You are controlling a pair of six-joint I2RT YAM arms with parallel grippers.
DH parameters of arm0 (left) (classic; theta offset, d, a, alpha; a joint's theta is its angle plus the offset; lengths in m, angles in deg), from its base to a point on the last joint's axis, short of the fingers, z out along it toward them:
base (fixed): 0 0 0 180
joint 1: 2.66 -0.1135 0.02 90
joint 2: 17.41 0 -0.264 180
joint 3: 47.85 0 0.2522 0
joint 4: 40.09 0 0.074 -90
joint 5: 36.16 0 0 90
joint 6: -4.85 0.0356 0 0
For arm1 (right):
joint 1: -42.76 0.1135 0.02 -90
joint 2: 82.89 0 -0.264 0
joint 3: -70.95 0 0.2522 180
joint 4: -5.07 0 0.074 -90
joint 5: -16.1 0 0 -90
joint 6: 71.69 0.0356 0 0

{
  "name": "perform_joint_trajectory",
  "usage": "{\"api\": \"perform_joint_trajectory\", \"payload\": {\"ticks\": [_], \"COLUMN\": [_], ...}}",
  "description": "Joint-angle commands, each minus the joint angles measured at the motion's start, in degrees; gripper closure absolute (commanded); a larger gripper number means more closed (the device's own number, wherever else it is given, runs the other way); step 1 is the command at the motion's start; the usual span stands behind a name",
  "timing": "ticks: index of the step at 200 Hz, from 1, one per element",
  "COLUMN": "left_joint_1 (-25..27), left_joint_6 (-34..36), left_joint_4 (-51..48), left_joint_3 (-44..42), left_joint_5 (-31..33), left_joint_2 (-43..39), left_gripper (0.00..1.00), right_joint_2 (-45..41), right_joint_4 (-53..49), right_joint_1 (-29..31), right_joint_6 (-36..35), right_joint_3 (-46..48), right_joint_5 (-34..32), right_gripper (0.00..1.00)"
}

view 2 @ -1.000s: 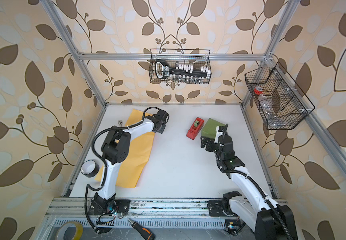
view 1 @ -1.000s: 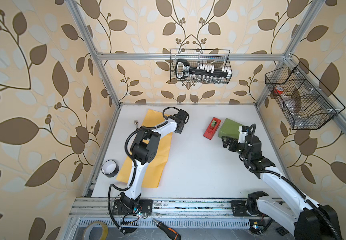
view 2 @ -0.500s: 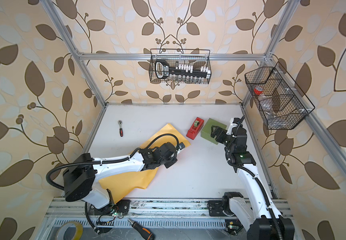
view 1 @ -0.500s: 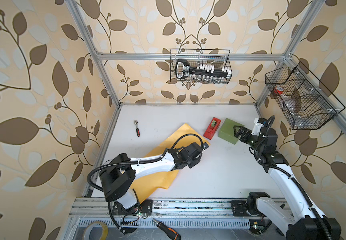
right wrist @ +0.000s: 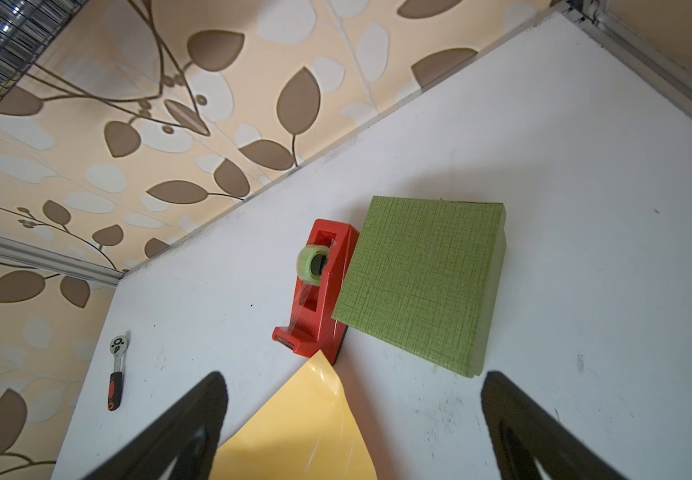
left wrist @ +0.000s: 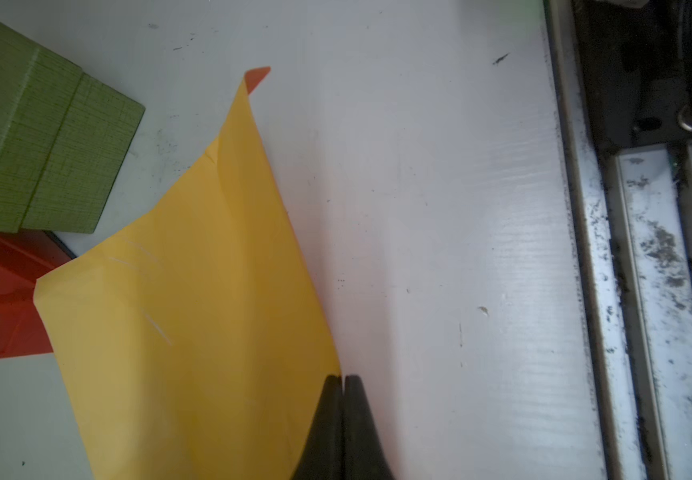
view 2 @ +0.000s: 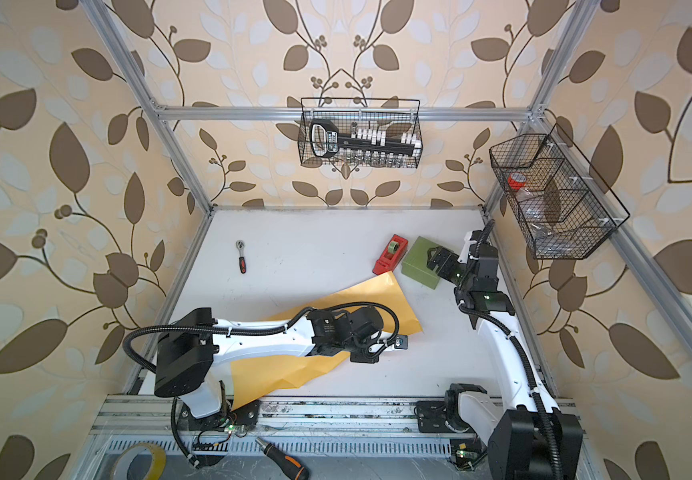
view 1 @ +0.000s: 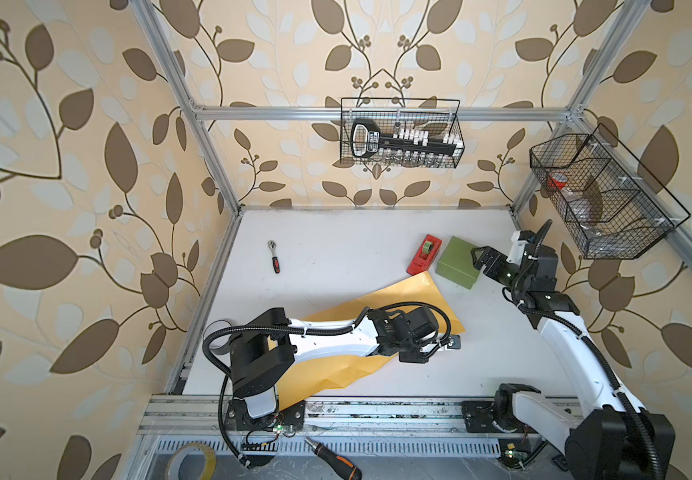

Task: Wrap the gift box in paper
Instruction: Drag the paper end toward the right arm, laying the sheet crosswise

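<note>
I need to release the paper from my left gripper flat on the table's middle (view 1: 380,316), its far edge near the red tape dispenser.
The olive-green gift box (view 1: 458,262) (view 2: 421,262) lies flat at the back right of the table, beside the red tape dispenser. The paper (view 1: 398,299) (view 2: 371,293), pale yellow-orange face up, stretches slantwise from the front left toward the box; one corner reaches the dispenser's near end. My left gripper (view 1: 455,342) (left wrist: 342,378) is shut on the paper's front edge, which lifts off the table there. My right gripper (view 1: 479,261) (right wrist: 354,380) hangs open over the near right side of the box (right wrist: 423,278), holding nothing.
The red tape dispenser (view 1: 424,254) (right wrist: 319,291) stands a small gap away from the box's left side. A ratchet (view 1: 274,257) lies at the back left. A dark tape roll (view 1: 214,341) sits by the left arm's base. Wire baskets (view 1: 400,133) (view 1: 602,195) hang on the walls.
The left arm has dragged the paper from the left side toward the middle and right. The right gripper has moved from the box's near-left edge to its right side.
</note>
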Motion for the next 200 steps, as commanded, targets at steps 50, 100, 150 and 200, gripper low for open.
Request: {"api": "perform_joint_trajectory", "payload": {"ticks": [50, 100, 150, 200], "left_joint_1": [2.51, 4.84, 0.49, 0.25], "left_joint_6": [12.14, 17.01, 18.77, 12.31], "left_joint_4": [-1.52, -2.19, 5.57, 8.25], "left_joint_3": [1.68, 8.6, 0.88, 1.77], "left_joint_5": [-8.08, -6.8, -5.66, -7.26], "left_joint_2": [4.13, 11.06, 7.92, 9.1], "left_gripper": [1.0, 1.0, 1.0, 0.8], "right_joint_2": [2.05, 3.71, 4.89, 6.76], "right_joint_4": [0.69, -0.92, -0.36, 0.61], "right_joint_1": [0.76, 0.88, 0.88, 2.66], "right_joint_6": [0.41, -1.02, -1.14, -0.85], "right_joint_3": [1.37, -0.06, 1.05, 1.89], "right_joint_5": [4.36, 5.09, 5.24, 4.39], "right_gripper": [0.05, 0.05, 0.05, 0.06]}}
